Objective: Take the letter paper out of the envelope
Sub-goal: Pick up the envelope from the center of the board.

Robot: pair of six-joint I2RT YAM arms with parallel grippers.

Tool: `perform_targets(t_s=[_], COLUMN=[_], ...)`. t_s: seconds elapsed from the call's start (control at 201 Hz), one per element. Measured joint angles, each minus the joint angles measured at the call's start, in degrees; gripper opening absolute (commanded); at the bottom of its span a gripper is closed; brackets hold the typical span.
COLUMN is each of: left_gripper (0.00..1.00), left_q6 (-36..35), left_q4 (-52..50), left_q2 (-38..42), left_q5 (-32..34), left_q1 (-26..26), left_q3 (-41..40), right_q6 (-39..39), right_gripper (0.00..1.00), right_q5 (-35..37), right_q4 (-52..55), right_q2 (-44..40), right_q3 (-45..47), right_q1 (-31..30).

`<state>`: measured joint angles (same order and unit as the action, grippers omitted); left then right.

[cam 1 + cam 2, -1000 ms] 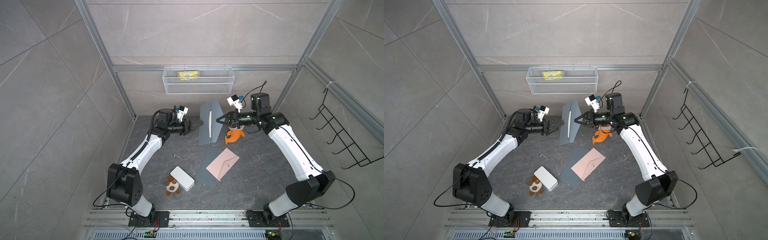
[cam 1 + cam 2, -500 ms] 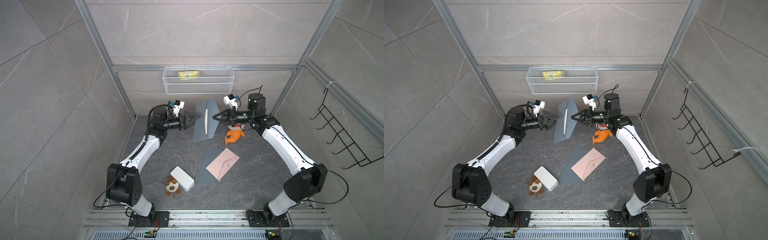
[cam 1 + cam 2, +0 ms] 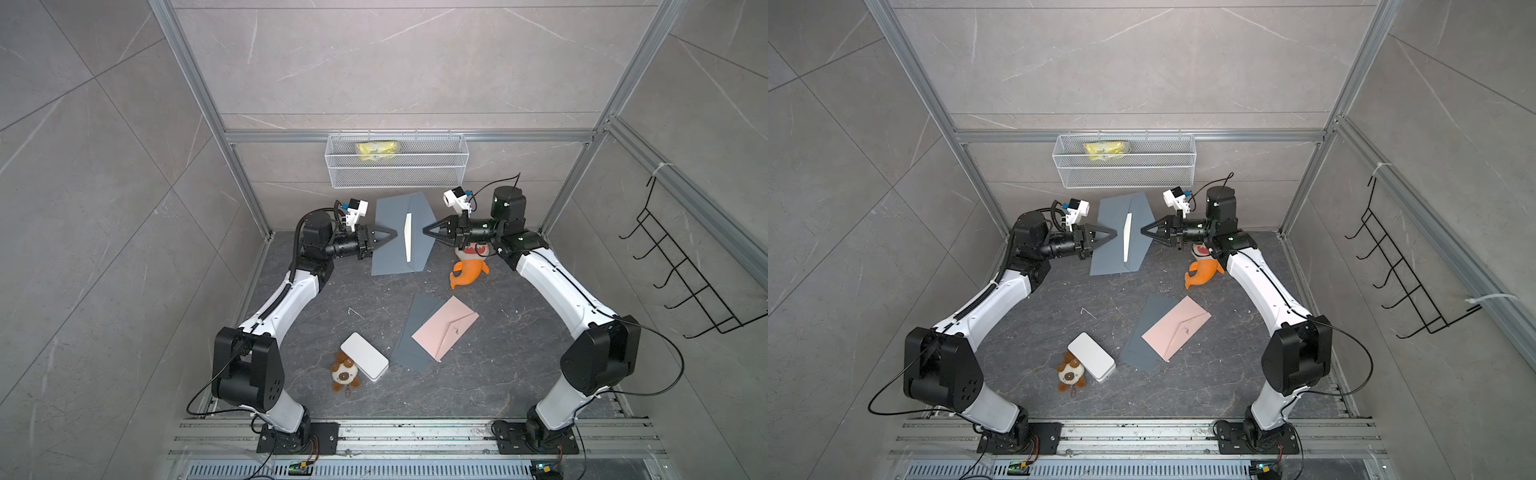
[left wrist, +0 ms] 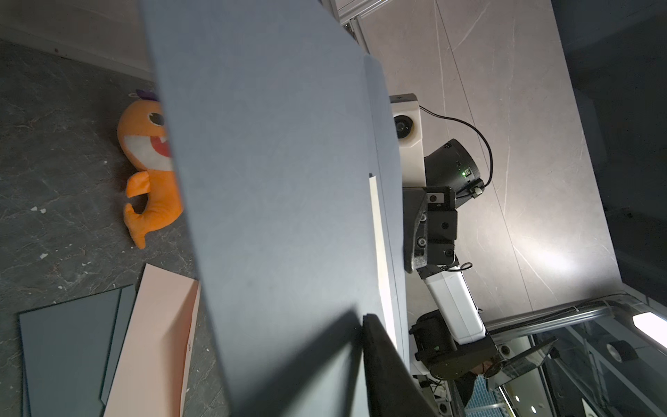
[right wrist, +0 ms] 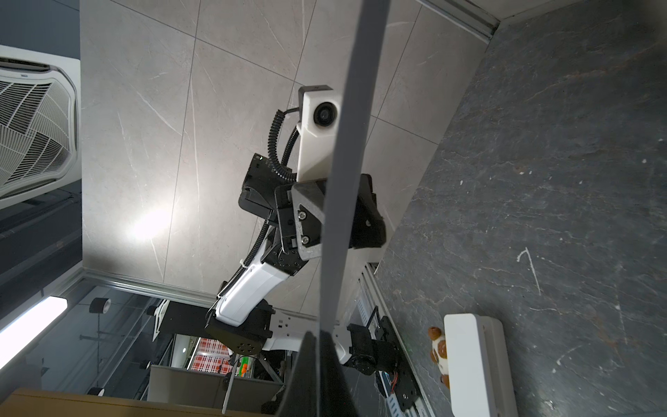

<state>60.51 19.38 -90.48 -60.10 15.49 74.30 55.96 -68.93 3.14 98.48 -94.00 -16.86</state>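
My right gripper holds just the envelope flap's outer edge; it should grip beside the letter paper's lower end (image 3: 409, 258) before my left gripper takes the letter paper.
A grey envelope (image 3: 386, 253) (image 3: 1108, 257) hangs in the air at the back of the cell, held by my right arm. A narrow white strip of letter paper (image 3: 408, 237) (image 3: 1127, 237) shows at its opening, where the flap folds back. My right gripper (image 3: 424, 230) (image 3: 1143, 230) is shut on the flap side; in the right wrist view the envelope (image 5: 343, 144) runs edge-on into it (image 5: 319, 334). My left gripper (image 3: 395, 236) (image 3: 1113, 235) is closing on the envelope's body, its tips just short of the white strip. In the left wrist view one dark finger (image 4: 382, 361) lies beside the paper (image 4: 379, 245).
An orange plush fish (image 3: 469, 270) lies under the right arm. A pink envelope (image 3: 444, 328) rests on grey ones (image 3: 415, 316) mid-floor. A white box (image 3: 365, 361) and a small plush dog (image 3: 344, 374) sit nearer the front. A wire basket (image 3: 397, 166) hangs on the back wall.
The left gripper, open a second ago, has reached the envelope and is closing on it. The right arm shifted the envelope slightly left and toward the back.
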Motion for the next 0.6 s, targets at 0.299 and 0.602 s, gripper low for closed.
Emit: perform_targets(t_s=[0.299, 0.602], left_gripper=[0.0, 0.0], left_q6=[2.6, 10.1], left_q4=[0.9, 5.3], left_q2=[0.2, 0.2], left_q5=[1.6, 3.0], left_q1=[0.0, 0.0], left_q3=[0.0, 0.0], right_q6=[-2.9, -10.6], right_gripper=[0.42, 0.5], right_q5=[1.2, 8.4], right_q4=[3.8, 12.9], right_q2=[0.9, -0.4], right_q3=[-0.1, 4.1], right_q1=[0.8, 0.6])
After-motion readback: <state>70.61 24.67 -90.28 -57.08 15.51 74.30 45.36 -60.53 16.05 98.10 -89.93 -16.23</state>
